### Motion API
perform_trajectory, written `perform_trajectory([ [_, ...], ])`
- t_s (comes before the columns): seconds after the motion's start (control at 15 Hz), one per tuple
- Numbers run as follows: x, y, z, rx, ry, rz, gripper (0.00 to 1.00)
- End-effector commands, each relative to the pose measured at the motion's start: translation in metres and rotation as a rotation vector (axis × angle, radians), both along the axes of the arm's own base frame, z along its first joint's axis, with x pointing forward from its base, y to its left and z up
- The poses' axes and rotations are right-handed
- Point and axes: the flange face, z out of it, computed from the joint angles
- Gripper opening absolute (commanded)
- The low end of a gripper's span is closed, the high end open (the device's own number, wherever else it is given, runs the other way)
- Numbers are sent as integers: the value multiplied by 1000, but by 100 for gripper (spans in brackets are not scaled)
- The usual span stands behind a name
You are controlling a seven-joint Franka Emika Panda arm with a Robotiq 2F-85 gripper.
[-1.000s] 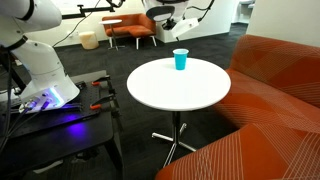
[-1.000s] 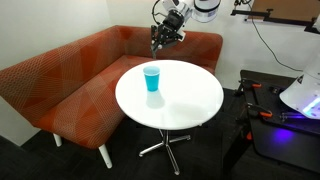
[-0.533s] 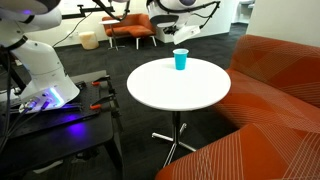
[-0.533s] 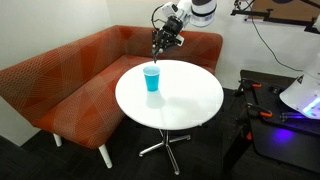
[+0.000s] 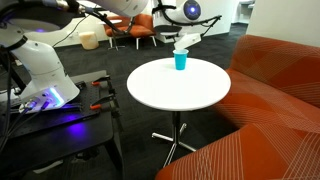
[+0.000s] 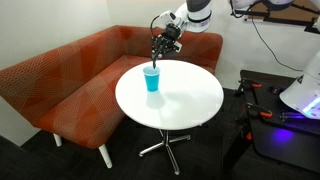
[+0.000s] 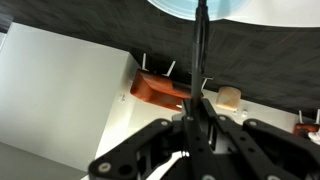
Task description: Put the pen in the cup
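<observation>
Next, my gripper releases the thin dark pen inside the bright blue cup [image 5: 181, 59] [image 7: 200, 6], so that it leans on the cup's rim. The pen is now just above that rim.
The bright blue cup [image 5: 180, 61] stands near one edge of the round white table [image 5: 185, 92]; it also shows in the other exterior view [image 6: 151, 79]. My gripper [image 6: 158, 52] hangs just above the cup's rim, seen also in an exterior view [image 5: 183, 43]. In the wrist view the gripper [image 7: 200, 108] is shut on the thin dark pen [image 7: 201, 45]. The pen points straight at the pale blue rim of the cup [image 7: 190, 8] at the picture's top edge. The pen's tip is hidden at that edge.
An orange-red sofa [image 6: 70, 80] curves round the table's far side. A black cart [image 5: 60, 125] with a white robot base stands beside the table. An orange chair [image 5: 128, 28] and a pale beige round container [image 5: 89, 40] stand farther off on the dark carpet.
The arm has carried the gripper with the pen lower above the cup. The cup has not moved.
</observation>
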Motion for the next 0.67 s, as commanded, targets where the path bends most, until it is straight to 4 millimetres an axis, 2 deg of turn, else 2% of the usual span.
perform_trajectory([
  [0.0,9,-2,-10,66,-1,26,3],
  [0.6,22,-9,-29,117,63,-2,3],
])
